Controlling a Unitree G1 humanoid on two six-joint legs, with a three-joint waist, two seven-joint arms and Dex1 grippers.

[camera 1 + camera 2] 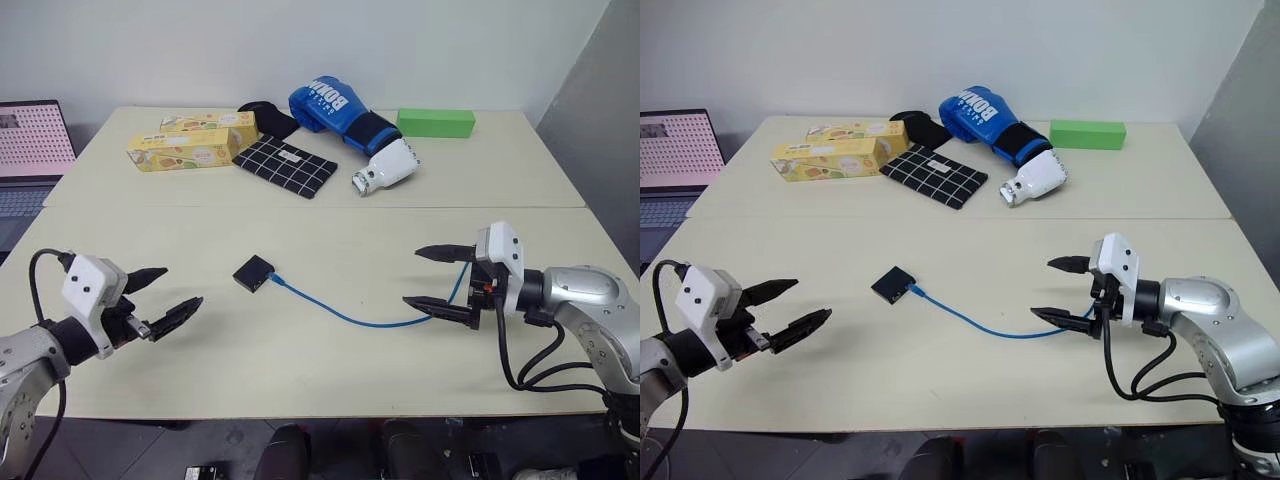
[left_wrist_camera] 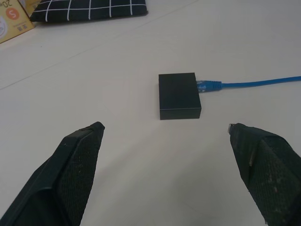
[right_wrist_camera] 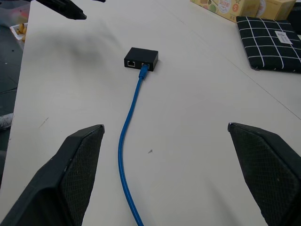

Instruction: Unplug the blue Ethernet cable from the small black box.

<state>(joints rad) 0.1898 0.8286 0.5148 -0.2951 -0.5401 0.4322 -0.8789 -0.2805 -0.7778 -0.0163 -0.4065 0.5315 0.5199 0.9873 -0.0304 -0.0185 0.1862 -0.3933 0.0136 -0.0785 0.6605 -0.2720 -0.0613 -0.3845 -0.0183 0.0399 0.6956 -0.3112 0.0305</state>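
Note:
The robot's left gripper should next close on the small black box at its end [image 1: 244, 267] [image 2: 165, 92] opposite the blue Ethernet cable, so it can hold the box for unplugging.
The small black box [image 1: 253, 272] lies flat near the middle of the table, with the blue Ethernet cable [image 1: 340, 314] plugged into its right side. The cable curves across the table toward my right gripper [image 1: 440, 281] and passes between its spread fingers. That gripper hovers open at the table's right, holding nothing. My left gripper [image 1: 167, 296] is open too, off to the left of the box and apart from it. In the right wrist view the plug [image 3: 143, 70] sits in one port of the box [image 3: 141, 58], beside a free port.
At the far side of the table lie two yellow cartons [image 1: 190, 143], a black-and-white grid cloth [image 1: 285, 165], a blue boxing glove [image 1: 345, 122] and a green block [image 1: 435, 122]. A laptop [image 1: 30, 150] stands off the table's left edge. A seam crosses the table at mid-depth.

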